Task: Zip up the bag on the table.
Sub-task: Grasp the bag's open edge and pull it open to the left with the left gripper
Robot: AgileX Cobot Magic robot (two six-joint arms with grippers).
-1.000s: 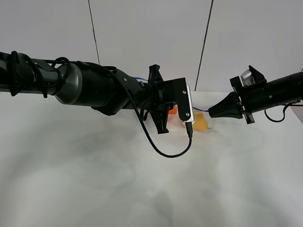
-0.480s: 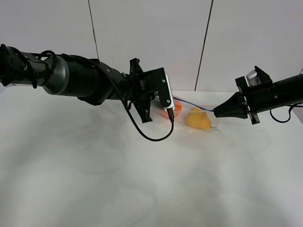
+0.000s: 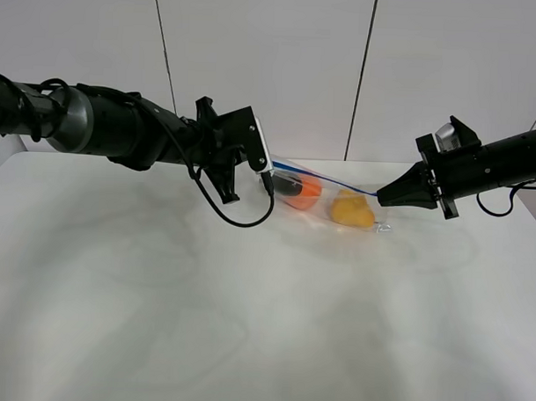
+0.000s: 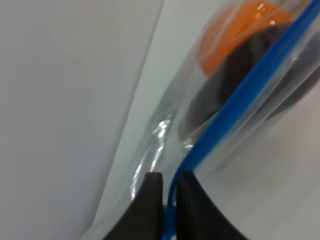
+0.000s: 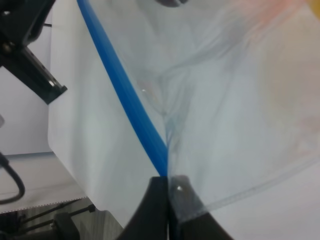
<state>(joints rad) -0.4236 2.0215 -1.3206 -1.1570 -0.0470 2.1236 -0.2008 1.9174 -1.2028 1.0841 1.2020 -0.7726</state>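
Next, I release the blue zipper strip's end with my left gripper at the white table's far edge (image 3: 222,153), by the grey wall. The strip is now stretched taut between my grippers.
The clear bag (image 3: 328,203) lies at the back of the white table (image 3: 246,332), with an orange (image 3: 309,190), a dark eggplant (image 3: 290,187) and a yellow pear (image 3: 350,210) inside. Its blue zipper strip (image 3: 326,179) is stretched taut between my two grippers. At the strip's left end my left gripper (image 3: 271,168) is shut on it; the left wrist view shows the blue strip (image 4: 240,95) running out from between the left gripper's (image 4: 169,200) closed fingers. My right gripper (image 3: 380,196) is shut on the bag's right end, where the strip (image 5: 125,95) meets the right gripper's (image 5: 169,192) tips.
A black cable (image 3: 241,219) loops down from the left wrist camera to just above the table, left of the bag. The grey panelled wall (image 3: 264,60) stands right behind the table's far edge.
My left gripper has slid left along the blue strip from the bag's middle toward its left end, uncovering the orange and eggplant. The right gripper drew slightly right, then held still.
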